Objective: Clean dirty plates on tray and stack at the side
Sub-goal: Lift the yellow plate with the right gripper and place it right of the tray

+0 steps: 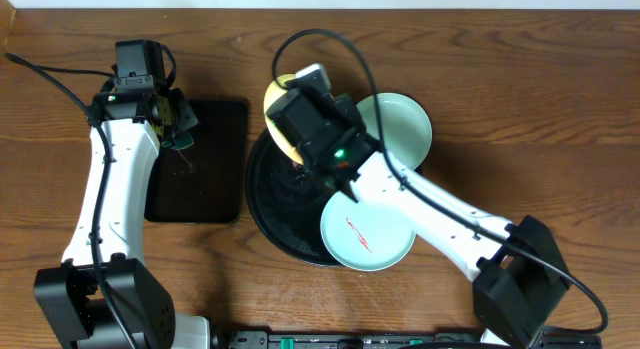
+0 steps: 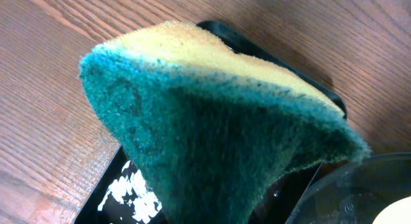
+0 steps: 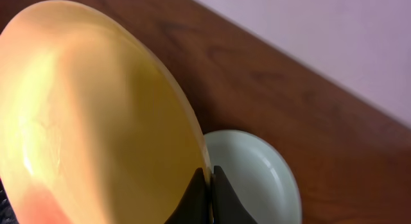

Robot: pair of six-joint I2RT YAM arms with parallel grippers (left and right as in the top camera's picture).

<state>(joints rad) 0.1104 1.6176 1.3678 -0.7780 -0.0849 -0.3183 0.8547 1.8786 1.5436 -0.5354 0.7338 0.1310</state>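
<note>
The robot's right gripper needs to put the pale yellow plate down on the bare table [image 1: 472, 137] just to the right of the farther mint plate.
My right gripper [image 3: 210, 183] is shut on the rim of the pale yellow plate [image 3: 96, 121], which is held tilted on edge. From overhead this plate [image 1: 274, 99] is above the far edge of the round black tray [image 1: 270, 194]. A mint plate [image 1: 366, 235] with a red smear lies on the tray's front right. The other mint plate [image 1: 405, 124] sits on the round tray's back right, and shows behind the fingers. My left gripper [image 1: 176, 125] is shut on a green-and-yellow sponge [image 2: 212, 121], which hides the fingers.
A rectangular black tray [image 1: 205, 164] lies left of the round one, under the sponge; wet patches glint on the rectangular tray [image 2: 106, 201]. The round tray's rim [image 2: 347, 185] shows at the lower right of the left wrist view. Bare wooden table surrounds both trays.
</note>
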